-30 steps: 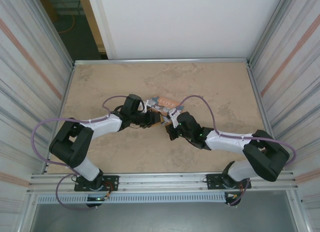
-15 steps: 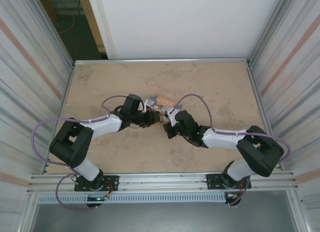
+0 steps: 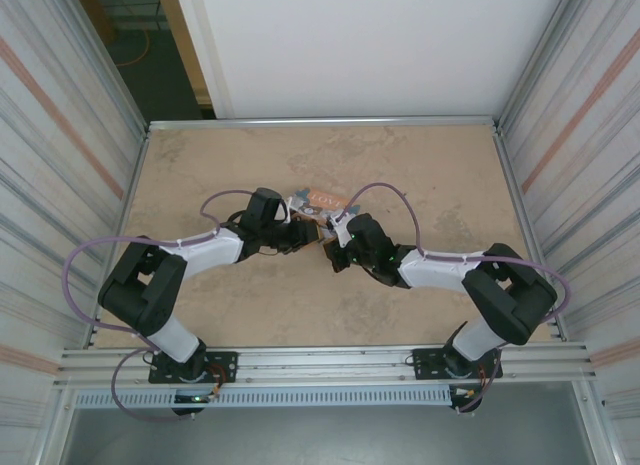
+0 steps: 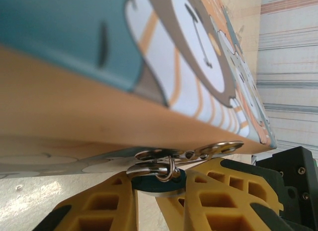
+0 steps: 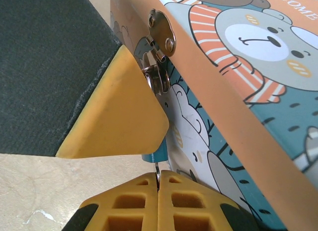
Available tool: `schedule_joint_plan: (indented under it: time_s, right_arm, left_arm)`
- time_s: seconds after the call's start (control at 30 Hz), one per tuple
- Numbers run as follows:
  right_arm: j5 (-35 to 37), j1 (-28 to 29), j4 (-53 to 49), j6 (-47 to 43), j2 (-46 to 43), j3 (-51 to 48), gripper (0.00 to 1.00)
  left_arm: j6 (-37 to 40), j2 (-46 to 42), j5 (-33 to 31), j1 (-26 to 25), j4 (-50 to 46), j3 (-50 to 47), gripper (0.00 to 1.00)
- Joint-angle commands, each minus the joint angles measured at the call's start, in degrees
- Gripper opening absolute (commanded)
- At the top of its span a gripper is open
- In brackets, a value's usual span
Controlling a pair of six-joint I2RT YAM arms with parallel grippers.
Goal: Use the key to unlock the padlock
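Note:
I am pinching the padlock by its narrow edges with my left gripper, so next I open it, back off and grip the padlock by its flat sides [image 5: 157, 155] before the key turns.
A tiny teal-blue padlock [image 4: 149, 186] hangs by its thin silvery shackle [image 4: 172, 172] from the hasp of the orange-and-teal cartoon tin [image 4: 99, 116]. My left gripper [image 4: 160, 189] is shut on the padlock's body from both sides. In the right wrist view the padlock [image 5: 156, 156] peeks out under the left gripper's yellow finger [image 5: 114, 112]. Directly below it my right gripper [image 5: 158, 178] is shut on the key [image 5: 156, 168], whose thin metal blade points up into the padlock's underside. From above, both grippers, left [image 3: 308, 235] and right [image 3: 335, 257], meet at the tin's [image 3: 322, 199] near side.
The tin's metal hasp plate [image 5: 160, 26] sits on its lid edge above the padlock. The tan tabletop [image 3: 420, 175] is bordered by an aluminium frame [image 3: 320, 121] and ribbed side walls. Purple cables [image 3: 385, 195] loop over both arms.
The right arm has swung left, its forearm and elbow drawing closer to the centre, and the tin has shifted slightly left and away. Both grips are unchanged.

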Motion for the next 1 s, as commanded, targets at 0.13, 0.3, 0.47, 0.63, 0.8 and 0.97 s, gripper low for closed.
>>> schedule_joint_plan:
  time_s: [0.13,0.3,0.47,0.63,0.8,0.97]
  right_arm:
    - [-3.2,0.1,9.9,1.6,1.1,1.3,0.0]
    - [-3.3,-0.7,9.5,2.4,3.1,-0.4,0.0]
    - [-3.4,-1.3,9.8,3.3,4.7,-1.8,0.0]
    - [-3.8,-2.1,9.9,5.2,5.8,-3.1,0.0]
    - [-3.7,-2.8,9.7,7.0,5.2,-4.8,0.0]
    - [-3.8,-3.0,8.0,7.2,4.1,-5.1,0.0]
  left_arm:
    - [-0.1,2.8,7.1,-2.5,3.5,1.0,0.15]
    - [-1.1,5.8,6.7,-2.5,6.6,0.2,0.16]
    - [-1.3,7.7,6.4,-2.5,8.1,0.1,0.22]
    - [-1.2,7.7,5.8,-2.5,8.4,-0.1,0.29]
    - [-0.8,6.2,5.2,-2.0,8.2,-0.7,0.38]
    - [-0.3,2.3,4.3,-0.4,8.6,-3.2,0.41]
